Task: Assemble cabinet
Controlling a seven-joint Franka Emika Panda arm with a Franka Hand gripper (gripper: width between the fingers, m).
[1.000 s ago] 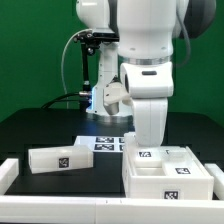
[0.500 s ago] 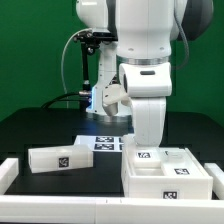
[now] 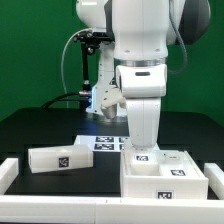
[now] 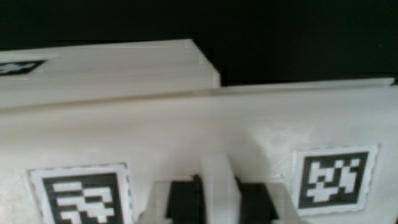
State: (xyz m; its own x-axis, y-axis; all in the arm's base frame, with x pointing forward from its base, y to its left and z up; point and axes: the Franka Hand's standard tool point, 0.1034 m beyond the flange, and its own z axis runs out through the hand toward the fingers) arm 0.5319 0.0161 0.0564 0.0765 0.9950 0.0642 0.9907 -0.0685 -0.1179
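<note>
The cabinet body will be let go by my gripper against the raised rim corner (image 3: 183,177) that lies farthest away from the loose white cabinet part. The cabinet body now stands at the front.
The cabinet body (image 3: 168,172), a white open box with tags on it, stands at the front on the exterior view's right. My gripper (image 3: 141,148) reaches down onto its back-left part, the fingertips hidden by the hand. In the wrist view my gripper (image 4: 217,196) is shut, its two dark fingers (image 4: 178,200) pinching a thin white edge of the cabinet (image 4: 231,125) between two tags. A second white panel (image 4: 107,68) lies beyond it. A loose white cabinet part (image 3: 62,158) with one tag lies on the exterior view's left.
The marker board (image 3: 104,141) lies flat on the black table behind the parts. A low white rim (image 3: 60,196) runs along the table's front, with a raised corner (image 3: 8,172) at the exterior view's left. The robot's base and cables (image 3: 95,70) stand at the back.
The arm has shifted slightly toward the exterior view's left, and the cabinet body has slid that way with it. The loose part on the left has stayed put.
</note>
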